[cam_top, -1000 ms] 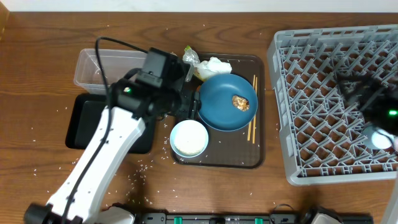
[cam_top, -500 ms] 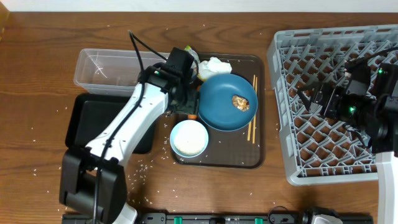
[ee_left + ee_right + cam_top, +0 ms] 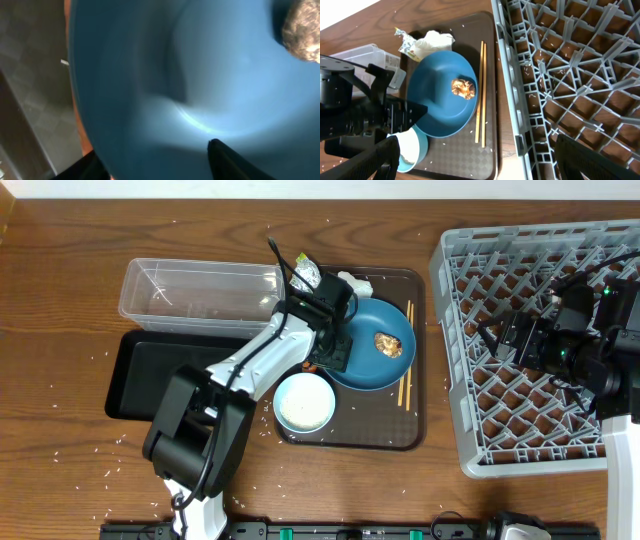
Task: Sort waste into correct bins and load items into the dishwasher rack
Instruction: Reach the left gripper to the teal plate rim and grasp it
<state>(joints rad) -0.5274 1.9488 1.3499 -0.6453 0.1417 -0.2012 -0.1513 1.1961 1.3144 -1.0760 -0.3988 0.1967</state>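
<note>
The dark-blue plate is next for my right gripper, which should wait until my left gripper has lifted the plate and emptied off the food, then close on the plate's rim (image 3: 414,344) (image 3: 476,89) opposite my left gripper.
The dark-blue plate (image 3: 372,340) lies on the brown serving tray (image 3: 385,435) with the brown food lump (image 3: 387,345) on it. My left gripper (image 3: 333,348) is open and straddles the plate's left rim, with one finger over the plate (image 3: 150,75) and one outside it. An orange carrot piece (image 3: 84,142) shows at that rim. The white bowl (image 3: 304,402), the chopsticks (image 3: 405,365), the tissue (image 3: 352,280) and the wrapper (image 3: 305,275) are on the tray. My right gripper (image 3: 497,337) is open and empty over the grey rack (image 3: 450,360). I see no cups.
The clear tub (image 3: 195,295) and the black tray (image 3: 150,375) lie left of the serving tray. Loose rice (image 3: 232,448) is scattered on the wooden table. The rack's left wall (image 3: 512,95) stands just right of the chopsticks (image 3: 480,95).
My left arm has come down and shifted slightly right, to the plate's left rim. My right arm has moved left over the rack and then stayed still.
</note>
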